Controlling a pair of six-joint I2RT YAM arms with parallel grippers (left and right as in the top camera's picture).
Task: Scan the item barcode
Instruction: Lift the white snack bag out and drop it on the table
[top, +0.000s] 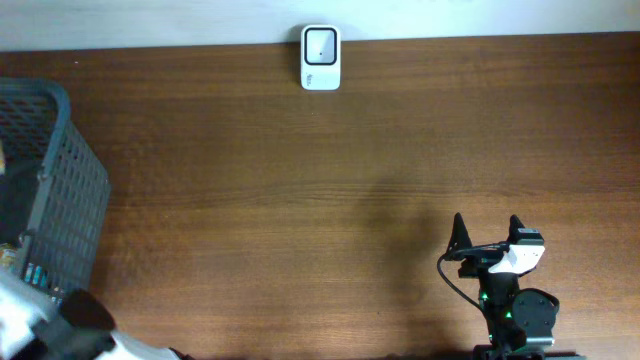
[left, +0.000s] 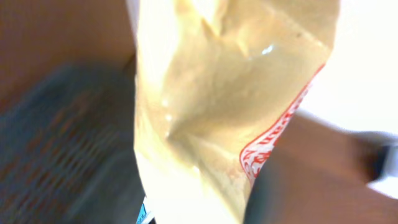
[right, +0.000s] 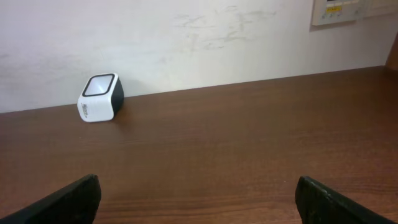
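My left gripper is going to release the packet on the bare tabletop (top: 308, 180) in front of the white scanner.
The item is a tan, glossy packet (left: 217, 99) with red print along one edge. It fills the left wrist view and runs down between the jaws of my left gripper (left: 199, 218), which is shut on it. No barcode shows on the face turned toward the camera. The white scanner (top: 321, 57) with a dark window stands at the table's far edge, also visible in the right wrist view as the scanner (right: 99, 98) against the wall. My right gripper (top: 488, 235) sits near the front right, open with nothing between its fingers (right: 78, 199).
A grey-blue mesh basket (top: 60, 190) stands at the table's left edge, and its dark mesh (left: 62, 143) appears blurred behind the packet. My left arm (top: 70, 325) shows partly in the bottom-left corner. A pale wall backs the table.
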